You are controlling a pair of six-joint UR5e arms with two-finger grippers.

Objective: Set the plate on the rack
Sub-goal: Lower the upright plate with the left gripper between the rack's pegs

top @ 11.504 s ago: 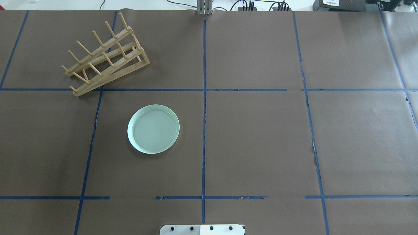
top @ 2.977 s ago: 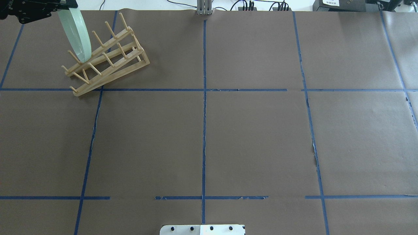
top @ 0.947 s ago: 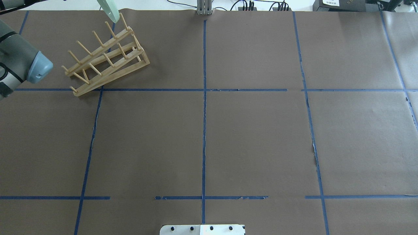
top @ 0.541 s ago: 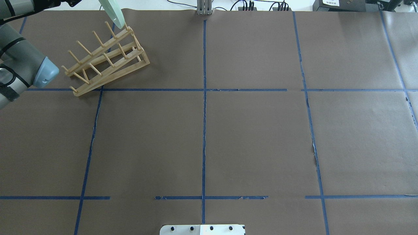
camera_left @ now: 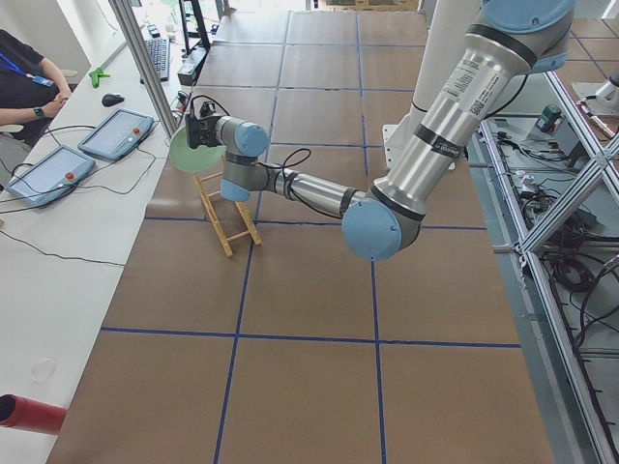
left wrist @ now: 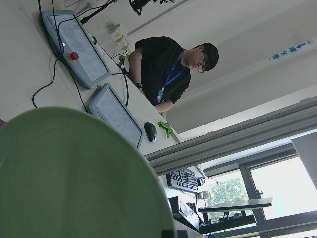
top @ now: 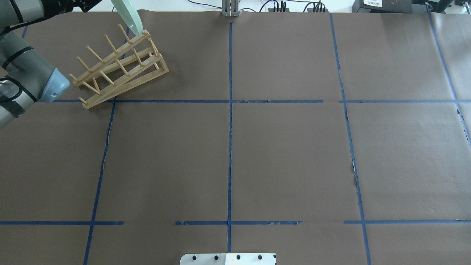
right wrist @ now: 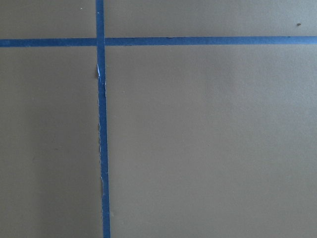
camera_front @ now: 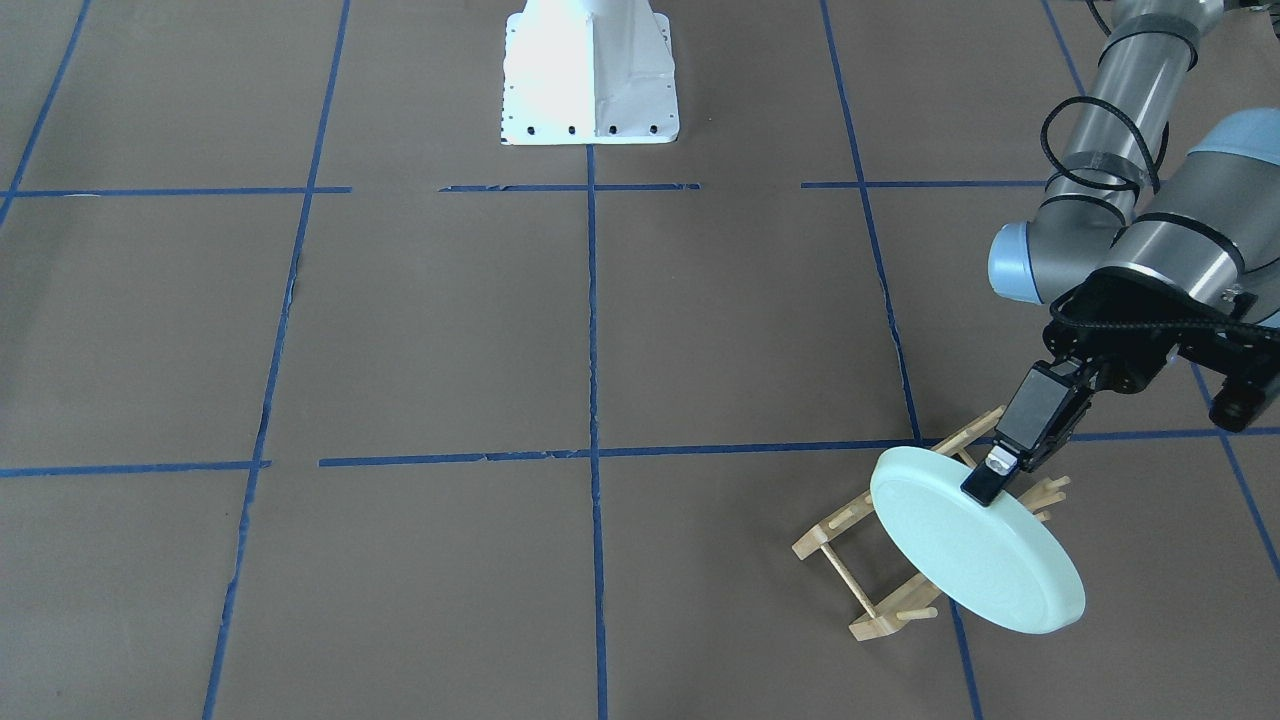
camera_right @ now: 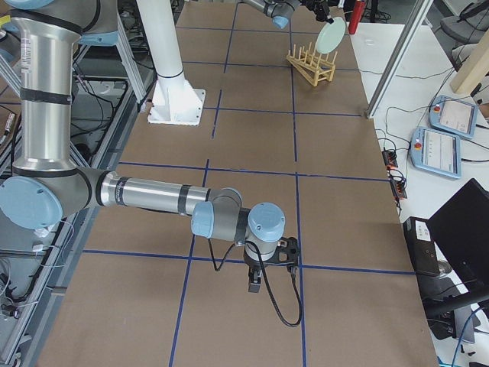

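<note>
My left gripper is going to release the plate, now held tilted on edge, upright against the end pegs at the far end of the wooden rack (camera_front: pixel 911 548).
My left gripper (camera_front: pixel 990 480) is shut on the rim of the pale mint-green plate (camera_front: pixel 975 545) and holds it tilted on edge over the far end of the wooden rack (camera_front: pixel 885 617). In the overhead view the plate's lower edge (top: pixel 133 21) is at the end pegs of the rack (top: pixel 121 66); I cannot tell whether it touches them. The plate fills the lower left wrist view (left wrist: pixel 74 178). My right gripper (camera_right: pixel 256 283) hangs low over bare table, far from the rack. I cannot tell whether it is open or shut.
The white robot base (camera_front: pixel 588 80) stands at the table's near edge. A side table beyond the rack holds teach pendants (camera_left: pixel 116 133), with an operator (left wrist: pixel 168 74) seated there. Blue tape lines grid the brown paper.
The plate, once flat on the table, is held on edge. In the last second it came down and right toward the rack's far end, and the left elbow moved right.
</note>
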